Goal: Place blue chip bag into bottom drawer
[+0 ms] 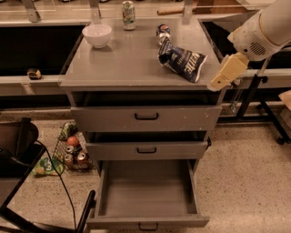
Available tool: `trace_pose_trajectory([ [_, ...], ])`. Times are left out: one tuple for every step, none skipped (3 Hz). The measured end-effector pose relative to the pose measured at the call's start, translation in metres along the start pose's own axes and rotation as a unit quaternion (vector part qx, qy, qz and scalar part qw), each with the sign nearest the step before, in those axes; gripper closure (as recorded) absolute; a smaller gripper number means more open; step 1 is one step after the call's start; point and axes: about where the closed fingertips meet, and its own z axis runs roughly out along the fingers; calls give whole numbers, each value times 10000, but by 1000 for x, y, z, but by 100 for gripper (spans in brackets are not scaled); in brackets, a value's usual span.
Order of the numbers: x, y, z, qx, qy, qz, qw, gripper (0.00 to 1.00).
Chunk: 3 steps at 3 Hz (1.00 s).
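The middle of the blue chip bag [185, 60], between the bag's two ends, is the next place my gripper should go to and close.
The blue chip bag [184, 61], crumpled dark navy foil with white lettering, lies on the right part of the grey cabinet top [118, 68]. The bottom drawer [146, 196] is pulled wide open, and its flat grey floor is bare. My gripper [216, 84], cream-coloured on a white arm, comes in from the upper right. It hangs at the cabinet's front right corner, just right of the bag and below it in the picture, apart from it. It holds nothing that I can see.
A white bowl [97, 34], an upright can [128, 10] and a can lying down [162, 32] share the cabinet top. The two shallower drawers [146, 117] are above the open one. A wire basket of cans [70, 152] and a black chair [18, 145] stand on the floor at left.
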Motion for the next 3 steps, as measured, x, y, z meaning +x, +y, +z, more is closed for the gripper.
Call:
trace_pose_trajectory([
  [0, 0, 0, 0, 0, 0, 10000, 0],
  [-8, -15, 23, 41, -168, 40, 9998, 0],
  [-23, -43, 60, 172, -587, 321, 9976, 0],
])
